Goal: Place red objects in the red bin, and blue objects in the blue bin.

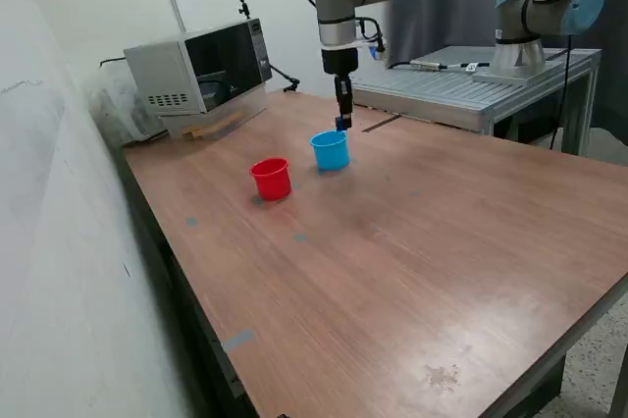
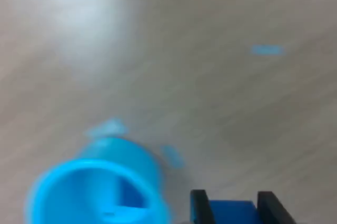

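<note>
Next, my gripper releases the dark blue cube inside the blue cup [image 1: 331, 152] [image 2: 93, 193], so that it ends up beside the dark blue thing in that cup.
The light blue cup [image 1: 331, 150] stands on the wooden table with the red cup [image 1: 271, 179] close by on the exterior view's left. My gripper [image 1: 342, 125] hangs just above the blue cup's far rim, shut on a dark blue cube [image 2: 230, 212] held between its two black fingers [image 2: 199, 205]. In the blurred wrist view the blue cup [image 2: 95, 195] lies beside the held cube, and something dark blue shows inside it. No red cubes show; the red cup's inside cannot be seen.
A grey microwave [image 1: 201, 73] stands at the table's far corner on the exterior view's left. A second robot arm [image 1: 540, 16] stands on a metal bench [image 1: 471, 89] behind the table. Small blue tape marks [image 1: 301, 237] dot the table top.
</note>
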